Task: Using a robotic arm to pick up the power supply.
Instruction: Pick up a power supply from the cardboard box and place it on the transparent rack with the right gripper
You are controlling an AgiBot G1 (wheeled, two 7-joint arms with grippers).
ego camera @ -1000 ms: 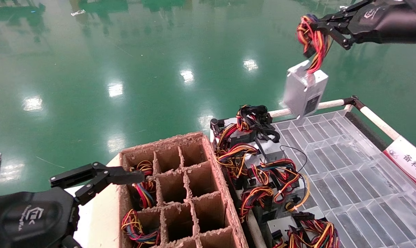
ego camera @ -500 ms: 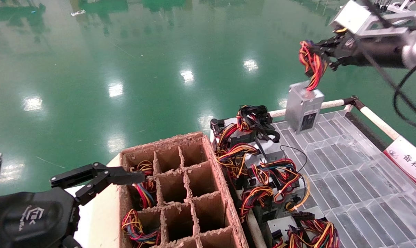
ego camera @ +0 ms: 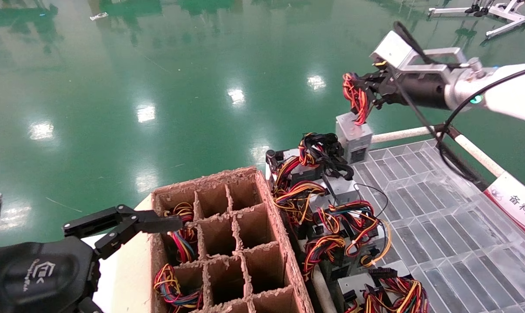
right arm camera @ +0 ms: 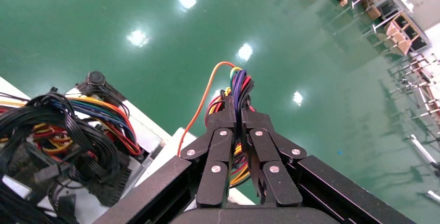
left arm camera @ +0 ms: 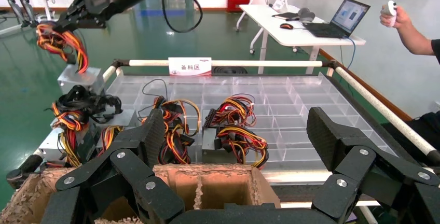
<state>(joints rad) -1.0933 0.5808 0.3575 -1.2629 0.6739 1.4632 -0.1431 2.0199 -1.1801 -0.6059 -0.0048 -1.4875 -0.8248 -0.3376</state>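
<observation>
The power supply will go down on the clear tray's far edge [ego camera: 354,162] beside the black cables, set there by my right gripper.
My right gripper [ego camera: 367,92] is shut on the bundle of red, yellow and orange wires [ego camera: 356,96] of the power supply [ego camera: 353,137]. The small silver-grey box hangs by those wires just above the tray's far corner, beside a pile of other supplies. In the left wrist view the same box [left arm camera: 79,77] dangles under that gripper [left arm camera: 66,23]. The right wrist view shows the gripper [right arm camera: 234,114] pinched tight round the wires [right arm camera: 237,81]. My left gripper [ego camera: 127,221] stands open at the near left, over the cardboard box edge, with nothing in it [left arm camera: 238,130].
A brown cardboard divider box [ego camera: 262,208] sits in front, with wires in some cells. Several more power supplies [ego camera: 332,208] with tangled cables lie along the left of the clear plastic tray [ego camera: 440,217]. White rails [ego camera: 475,152] and a label [ego camera: 516,204] edge the tray. A person sits at a desk [left arm camera: 306,29].
My right arm has swung left and down with the power supply hanging from it; the box went from high over the tray's far rail to its far-left corner. The left arm has not moved.
</observation>
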